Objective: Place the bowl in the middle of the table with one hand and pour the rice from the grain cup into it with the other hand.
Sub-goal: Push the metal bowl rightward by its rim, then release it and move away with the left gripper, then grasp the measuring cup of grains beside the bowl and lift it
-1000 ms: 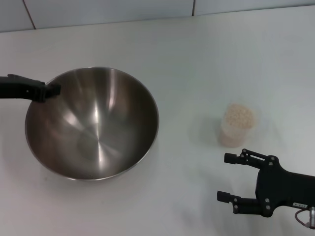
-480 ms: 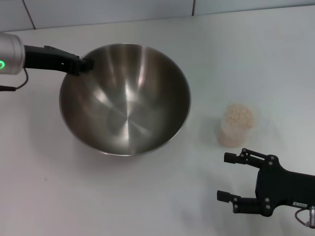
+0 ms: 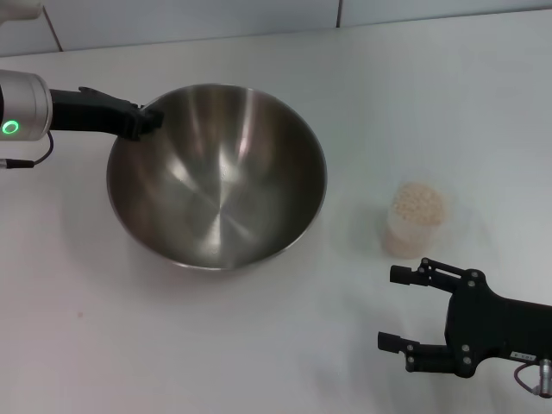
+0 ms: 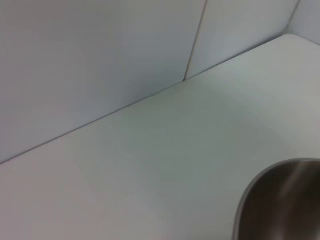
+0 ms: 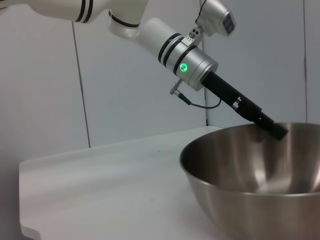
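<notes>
I should move my right gripper to the grain cup's handle next and close it there, because the cup's rice has to be poured into the steel bowl.
The steel bowl (image 3: 216, 177) sits on the white table (image 3: 388, 103) left of the middle, empty. My left gripper (image 3: 148, 118) is shut on the bowl's far left rim. The right wrist view shows that gripper (image 5: 276, 131) on the rim of the bowl (image 5: 250, 185). The left wrist view shows only an edge of the bowl (image 4: 280, 205). The clear grain cup (image 3: 415, 221), full of rice (image 3: 419, 202), stands upright to the right of the bowl. My right gripper (image 3: 398, 308) is open just in front of the cup, not touching it.
A pale wall (image 3: 190, 17) runs along the table's far edge. Bare tabletop lies between the bowl and the cup and in front of the bowl.
My left gripper has carried the bowl right and farther from me over the last second; in the last half second it barely shifted. My right gripper and the cup have hardly moved.
</notes>
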